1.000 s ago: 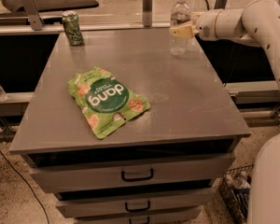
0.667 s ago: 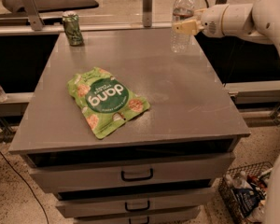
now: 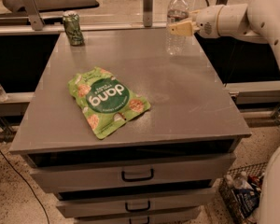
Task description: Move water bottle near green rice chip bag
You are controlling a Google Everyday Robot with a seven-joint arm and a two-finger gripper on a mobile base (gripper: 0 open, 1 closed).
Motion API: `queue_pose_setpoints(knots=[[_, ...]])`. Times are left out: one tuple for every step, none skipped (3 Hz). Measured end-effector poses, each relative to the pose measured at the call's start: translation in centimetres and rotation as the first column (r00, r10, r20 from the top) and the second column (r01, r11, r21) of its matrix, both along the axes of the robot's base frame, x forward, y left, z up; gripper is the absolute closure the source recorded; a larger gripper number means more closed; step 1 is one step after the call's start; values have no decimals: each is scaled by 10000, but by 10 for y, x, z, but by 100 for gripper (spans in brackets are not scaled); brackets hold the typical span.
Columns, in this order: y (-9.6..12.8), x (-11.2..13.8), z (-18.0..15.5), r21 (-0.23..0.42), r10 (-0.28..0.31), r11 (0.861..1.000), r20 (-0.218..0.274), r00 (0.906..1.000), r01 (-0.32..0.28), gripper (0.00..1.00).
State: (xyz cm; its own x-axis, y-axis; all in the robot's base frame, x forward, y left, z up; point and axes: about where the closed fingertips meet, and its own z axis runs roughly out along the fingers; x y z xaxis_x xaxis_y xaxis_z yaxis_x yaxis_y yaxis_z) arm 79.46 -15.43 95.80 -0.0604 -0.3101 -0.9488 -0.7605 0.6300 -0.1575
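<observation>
My gripper is going to release the water bottle, now upright at the table's far corner, so that it stands upright against the far edge of the green rice chip bag (image 3: 113, 90).
The water bottle (image 3: 176, 43), clear with a white cap, stands upright at the far right corner of the grey table (image 3: 191, 97). My gripper (image 3: 174, 28) reaches in from the right on the white arm and is closed around the bottle's middle, one beige finger across its front. I cannot tell whether the bottle's base touches the table or hangs just above it. The green rice chip bag (image 3: 108, 101) lies flat near the table's front left, well apart from the bottle, across the table towards the front left.
A green can (image 3: 73, 28) stands at the table's far left corner. A metal post (image 3: 148, 6) rises behind the back edge. Drawers (image 3: 137, 175) sit under the table. A wire basket (image 3: 240, 195) with items is on the floor at the right.
The bottle and my gripper have shifted slightly left along the back of the table. The bag and can have not moved.
</observation>
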Motion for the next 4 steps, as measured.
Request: queue_pose_setpoints(knots=[[38,-31,-3,268,1142,9932,-309,9930,-1134,100],[117,-91,-20,1071,3243,9435,-1025,9404,-3137,100],[160,-130,-27,1796,4321,8954,-1296,8925,-4074,100],[188,-154,-22,2276,5084,8486,-1004,8553,-4777,84]])
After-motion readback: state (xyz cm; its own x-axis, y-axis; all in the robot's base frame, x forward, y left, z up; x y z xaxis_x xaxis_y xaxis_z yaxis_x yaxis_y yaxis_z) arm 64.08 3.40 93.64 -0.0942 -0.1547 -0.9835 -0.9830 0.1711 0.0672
